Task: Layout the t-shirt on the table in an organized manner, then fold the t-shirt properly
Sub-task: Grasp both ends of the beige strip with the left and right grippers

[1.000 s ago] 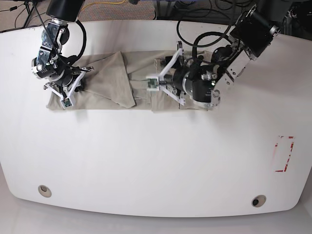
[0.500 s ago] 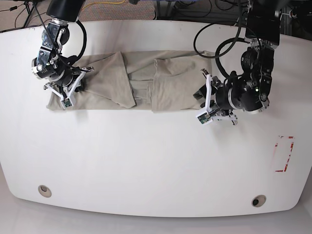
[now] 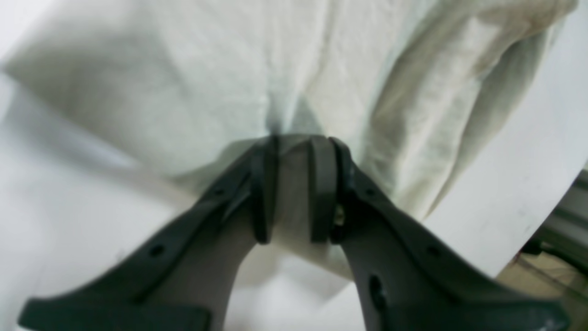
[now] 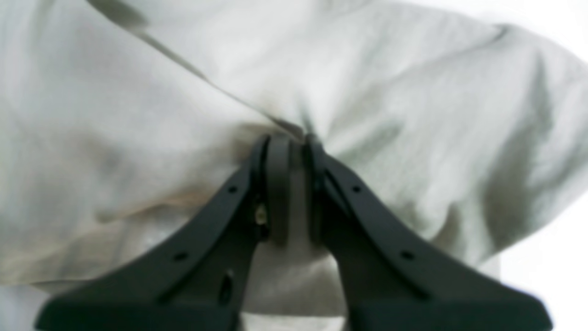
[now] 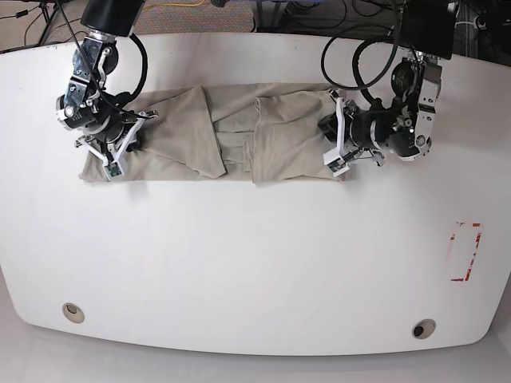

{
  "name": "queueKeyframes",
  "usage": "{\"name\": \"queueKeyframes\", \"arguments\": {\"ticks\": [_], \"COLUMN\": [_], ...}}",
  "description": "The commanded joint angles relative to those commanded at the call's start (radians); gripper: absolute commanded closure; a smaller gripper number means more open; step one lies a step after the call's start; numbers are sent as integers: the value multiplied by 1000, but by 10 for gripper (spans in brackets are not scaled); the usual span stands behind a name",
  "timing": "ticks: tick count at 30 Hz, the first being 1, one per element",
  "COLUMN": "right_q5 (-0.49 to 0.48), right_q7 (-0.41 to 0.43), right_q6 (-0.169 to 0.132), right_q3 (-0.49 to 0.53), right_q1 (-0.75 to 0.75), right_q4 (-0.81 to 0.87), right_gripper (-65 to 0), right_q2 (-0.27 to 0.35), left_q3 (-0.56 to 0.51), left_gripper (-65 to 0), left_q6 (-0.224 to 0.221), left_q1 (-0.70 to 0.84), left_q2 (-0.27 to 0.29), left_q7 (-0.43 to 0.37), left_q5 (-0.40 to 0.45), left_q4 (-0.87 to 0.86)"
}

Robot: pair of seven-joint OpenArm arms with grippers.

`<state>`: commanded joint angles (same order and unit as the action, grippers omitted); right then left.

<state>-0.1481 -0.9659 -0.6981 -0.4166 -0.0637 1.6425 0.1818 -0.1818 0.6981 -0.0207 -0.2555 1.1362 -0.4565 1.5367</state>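
Next, my right gripper opens, moves out and takes the t-shirt's end edge (image 5: 89,169) before it folds the t-shirt over, because it is pinching a crease inside the t-shirt.
The beige-grey t-shirt (image 5: 184,136) lies as a long folded band across the far half of the white table (image 5: 255,255). My left gripper (image 5: 327,134) is at the band's right end. In the left wrist view it (image 3: 294,142) is shut, with a fold of the t-shirt (image 3: 183,69) pinched between the pads. My right gripper (image 5: 124,146) is at the band's left end. In the right wrist view it (image 4: 289,140) is shut on a crease of the t-shirt (image 4: 138,92). Both pinches are low, near the tabletop.
Two grey grommet holes (image 5: 73,312) (image 5: 423,329) sit near the front edge. A red-outlined rectangle (image 5: 467,251) is at the right. Cables hang beyond the far edge. The left wrist view shows the table's edge (image 3: 542,193) close to the shirt's end.
My left arm swung from the shirt's middle out past its right end, then came back onto that end and shut on the cloth. My right arm barely moved.
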Motion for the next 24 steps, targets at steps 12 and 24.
{"name": "queueKeyframes", "arguments": {"ticks": [12,24], "right_q5": [-74,-385], "right_q7": [-264,-430], "right_q6": [0,0], "right_q3": [-130,-480], "right_q1": [69,201], "right_q4": [253,46], "right_gripper": [-487,-650], "right_q2": [-68,46], "left_q3": [2,0], "left_gripper": [-97,-97], "left_q6": [0,0], "left_q1": [-3,-9], "left_q2": [-6,-58], "left_q7": [-20,-86], "left_q5": [55,55], "left_q4": [-106,-180]}}
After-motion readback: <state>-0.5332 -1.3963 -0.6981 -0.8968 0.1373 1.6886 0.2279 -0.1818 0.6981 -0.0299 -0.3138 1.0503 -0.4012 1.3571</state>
